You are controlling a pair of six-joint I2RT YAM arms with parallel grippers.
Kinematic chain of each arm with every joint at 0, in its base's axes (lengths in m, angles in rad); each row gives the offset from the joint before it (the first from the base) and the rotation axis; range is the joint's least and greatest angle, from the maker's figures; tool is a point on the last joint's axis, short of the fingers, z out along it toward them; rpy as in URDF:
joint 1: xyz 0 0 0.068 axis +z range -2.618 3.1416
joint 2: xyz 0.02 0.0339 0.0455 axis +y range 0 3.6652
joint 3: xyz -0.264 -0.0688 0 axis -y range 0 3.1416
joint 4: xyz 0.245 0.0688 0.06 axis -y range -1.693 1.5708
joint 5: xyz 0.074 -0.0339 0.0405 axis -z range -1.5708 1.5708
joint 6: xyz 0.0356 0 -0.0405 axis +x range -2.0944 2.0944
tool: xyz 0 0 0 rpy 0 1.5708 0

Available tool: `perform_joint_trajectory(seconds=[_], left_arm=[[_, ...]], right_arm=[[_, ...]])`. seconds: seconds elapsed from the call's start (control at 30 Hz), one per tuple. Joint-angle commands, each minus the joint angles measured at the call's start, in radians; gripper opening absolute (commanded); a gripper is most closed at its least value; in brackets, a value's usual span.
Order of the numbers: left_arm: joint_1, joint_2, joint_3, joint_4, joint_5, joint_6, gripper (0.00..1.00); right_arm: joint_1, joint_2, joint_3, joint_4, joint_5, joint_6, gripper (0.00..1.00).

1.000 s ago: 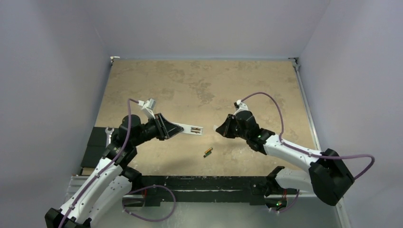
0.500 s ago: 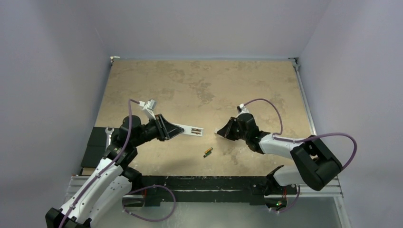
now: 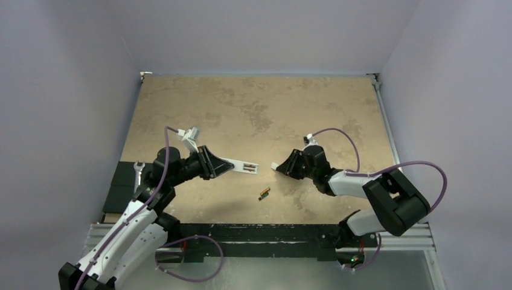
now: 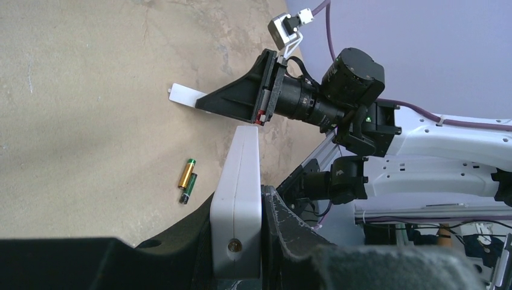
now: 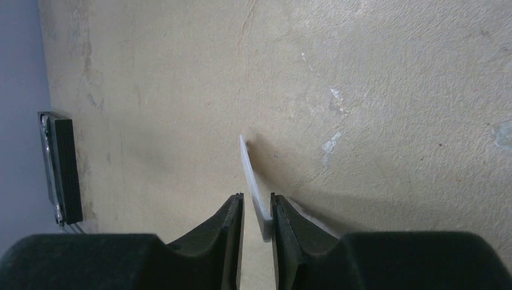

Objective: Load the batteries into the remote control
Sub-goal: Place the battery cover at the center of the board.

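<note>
I will set the remote control down with my left gripper, releasing it on the bare table [image 3: 240, 187] beside the batteries, with the remote's far end near them.
My left gripper [image 3: 212, 164] is shut on the remote control [image 3: 243, 166], a slim white bar held above the table and pointing right; in the left wrist view the remote control [image 4: 240, 181] stands edge-on between the jaws. Two batteries [image 3: 264, 194] lie side by side on the table, also seen as batteries [image 4: 188, 180]. My right gripper [image 3: 282, 167] is low over the table and open. A thin white cover plate [image 5: 252, 179] sits between its jaws, leaning on the right jaw with a gap on the left, its far end on the table.
A black block [image 3: 119, 183] and a small wrench [image 3: 138, 168] lie at the table's left edge; the black block [image 5: 62, 167] also shows in the right wrist view. A black rail [image 3: 259, 232] runs along the near edge.
The right arm has come down toward the table and its jaws have parted from the white cover plate. The left gripper and remote have not moved.
</note>
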Motion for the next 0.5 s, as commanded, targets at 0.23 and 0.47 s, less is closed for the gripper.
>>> perform_joint_trajectory(seconds=[0.23,0.47], left_arm=[[0.008,-0.002,-0.011,0.055,0.005,-0.012,0.00],[0.008,-0.008,-0.011,0.026,-0.012,-0.006,0.00]], right_arm=[[-0.014,0.006,0.037,-0.004,0.020,0.010,0.46],[-0.014,-0.037,0.096,-0.166,0.115,-0.040,0.55]])
